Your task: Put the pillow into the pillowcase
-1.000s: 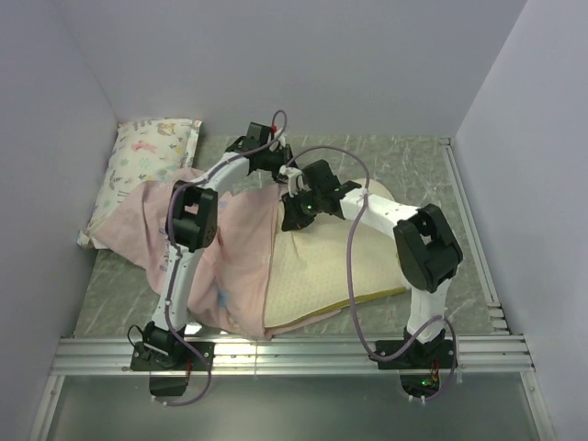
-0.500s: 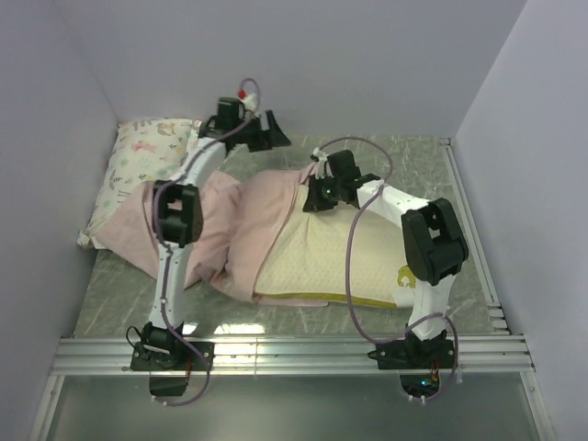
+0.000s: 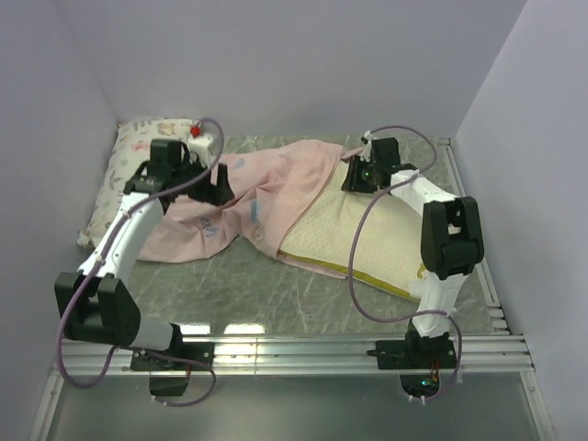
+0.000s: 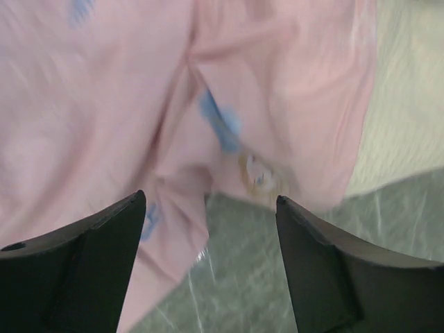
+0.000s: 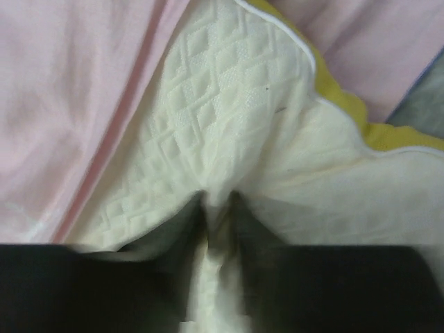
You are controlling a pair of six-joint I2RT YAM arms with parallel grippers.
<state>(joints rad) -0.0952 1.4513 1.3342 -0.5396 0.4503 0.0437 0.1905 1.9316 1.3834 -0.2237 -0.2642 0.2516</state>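
The pillowcase's opening runs at a slant across the cream pillow, so next my left gripper grabs the opening's near corner (image 3: 276, 251) while my right gripper moves to the pillow's near edge.
The cream pillow (image 3: 367, 234) lies at the right of the table, its left end under the pink pillowcase (image 3: 266, 188). That case spreads flat leftward from the pillow. My right gripper (image 3: 354, 175) is at the pillow's far edge. In the right wrist view a fold of the dimpled pillow (image 5: 229, 104) is pinched in my right gripper (image 5: 218, 198), with the pink pillowcase (image 5: 69, 83) beside it. My left gripper (image 3: 223, 186) hovers over the case's left part. It is open (image 4: 209, 199), with only the pillowcase (image 4: 104, 104) and table below.
A small white printed pillow (image 3: 138, 156) lies in the far left corner, touching the pillowcase's edge. Grey walls close the table on three sides. A metal rail (image 3: 294, 349) runs along the near edge. Bare marbled table (image 3: 303, 294) shows in front of the pillow.
My left gripper opened, let go of the pillowcase and swung left. My right gripper carried the pillow's far edge toward the back right. The pillowcase now lies spread flatter.
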